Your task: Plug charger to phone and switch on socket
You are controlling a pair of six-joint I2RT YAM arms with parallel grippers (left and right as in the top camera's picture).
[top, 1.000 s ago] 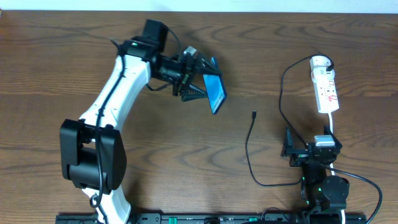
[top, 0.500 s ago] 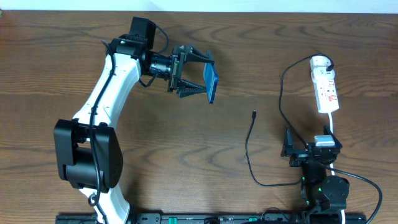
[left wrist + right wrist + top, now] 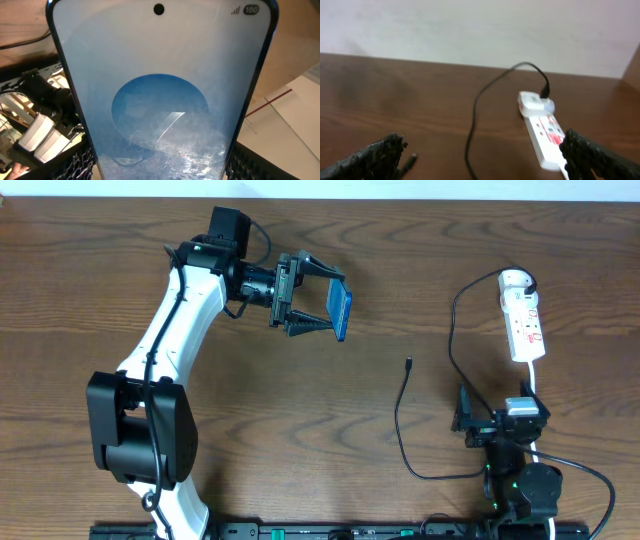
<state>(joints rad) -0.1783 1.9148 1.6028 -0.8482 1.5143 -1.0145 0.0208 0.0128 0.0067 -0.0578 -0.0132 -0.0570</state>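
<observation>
My left gripper is holding the phone up. Next, my right gripper goes to the phone's near end [image 3: 342,325] and closes there.
My left gripper [image 3: 318,302] is wide open with the phone [image 3: 341,312] held between its fingers, up off the table at the back middle, its blue screen nearly edge-on from above. In the left wrist view the phone [image 3: 162,90] fills the frame between the fingers. The charger cable [image 3: 400,420] lies on the table, its small plug tip [image 3: 408,363] in the middle. It also shows in the right wrist view [image 3: 472,125]. The socket [image 3: 524,320] lies at the far right and also shows in the right wrist view [image 3: 542,127]. My right gripper [image 3: 500,423] is open and empty near the front edge.
The wooden table [image 3: 120,260] ends at a pale wall at the back. The charger cable loops from the socket's plug head [image 3: 514,279] down towards my right arm's base [image 3: 525,485]. A white cord runs from the socket towards that base.
My left arm lifted the phone a little higher during the first half second. Since then it has barely moved. The right arm has not moved.
</observation>
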